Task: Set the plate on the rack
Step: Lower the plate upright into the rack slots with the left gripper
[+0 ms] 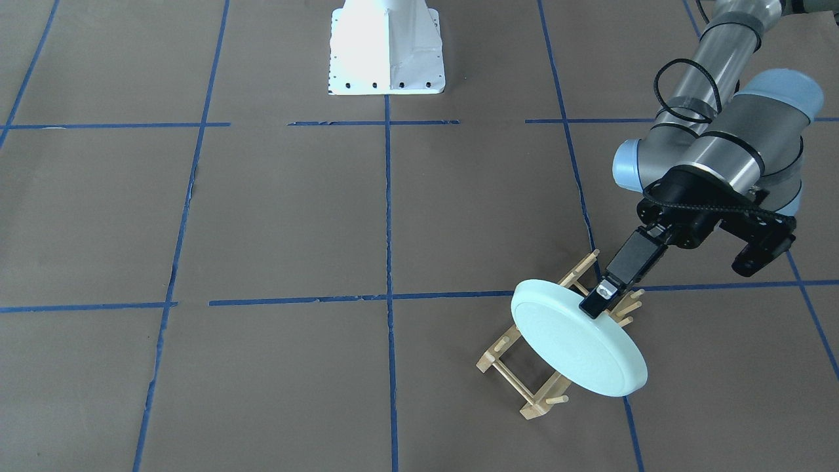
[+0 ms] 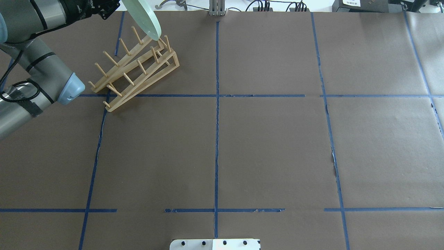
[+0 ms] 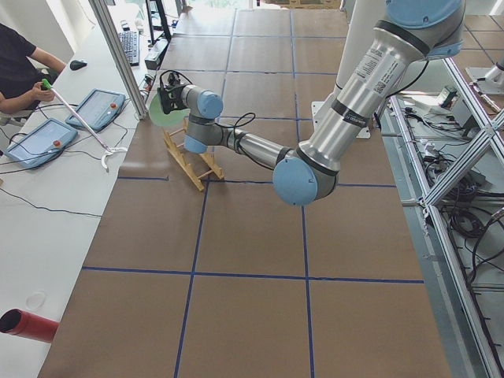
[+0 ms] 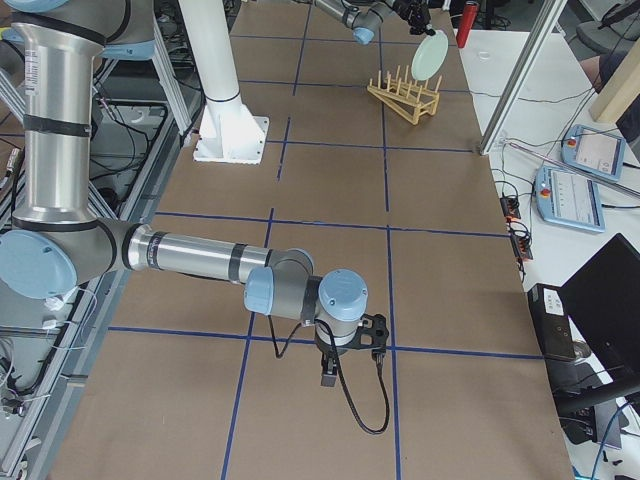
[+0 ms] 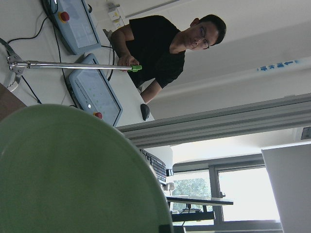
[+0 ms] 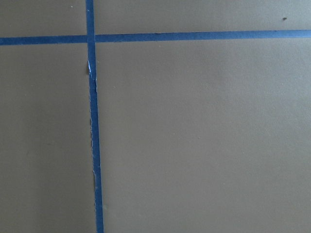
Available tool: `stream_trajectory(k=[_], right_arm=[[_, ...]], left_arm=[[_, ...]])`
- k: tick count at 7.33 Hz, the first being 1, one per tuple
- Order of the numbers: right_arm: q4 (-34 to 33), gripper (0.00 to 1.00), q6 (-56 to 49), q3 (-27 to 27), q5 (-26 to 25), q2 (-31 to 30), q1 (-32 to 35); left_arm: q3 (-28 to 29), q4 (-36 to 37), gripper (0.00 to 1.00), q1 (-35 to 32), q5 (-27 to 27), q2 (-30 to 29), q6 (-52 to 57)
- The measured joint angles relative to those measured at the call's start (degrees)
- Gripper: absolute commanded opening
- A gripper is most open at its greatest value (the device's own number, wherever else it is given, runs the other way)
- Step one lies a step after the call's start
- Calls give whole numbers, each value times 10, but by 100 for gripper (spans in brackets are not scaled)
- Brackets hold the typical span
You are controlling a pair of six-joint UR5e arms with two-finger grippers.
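Observation:
The plate, now held above the rack's outer end, is to go tilted among the pegs, across the outer end of the light wooden rack [image 1: 556, 345]. Next, my left gripper should lower it and let go of it there.
My left gripper [image 1: 600, 298] is shut on the rim of the pale mint-green plate [image 1: 577, 347]. It holds the plate tilted on edge over the light wooden rack [image 1: 524, 387]. In the overhead view the plate [image 2: 142, 17] hangs over the rack's [image 2: 138, 69] outer end, its lower edge near the pegs. I cannot tell whether they touch. The plate fills the lower left wrist view [image 5: 73, 170]. My right gripper [image 4: 330, 372] shows only in the exterior right view, low over bare table far from the rack. I cannot tell if it is open or shut.
The white robot base [image 1: 387, 49] stands at the middle of the table's far edge. An operator [image 5: 160, 48] sits beyond the table's far edge with control tablets [image 3: 43, 140] and a hooked pole [image 3: 79, 118]. Blue tape lines cross the brown table [image 2: 270, 149].

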Motion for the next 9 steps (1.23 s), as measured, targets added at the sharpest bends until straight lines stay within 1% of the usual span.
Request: stream_trajectory(k=[3,6,7,8,9], right_arm=[[0,100,0,0,0,0,0],[0,100,0,0,0,0,0],[0,100,0,0,0,0,0],[0,100,0,0,0,0,0],[0,100,0,0,0,0,0]], left_arm=[[18,-1,0,14,4,0,3],[38,-1,0,29,20,-4,3],[41,-1,17,32,23,-4,3],[42,-1,99,35,27,-4,3],[43,1,100,36,29,-4,6]])
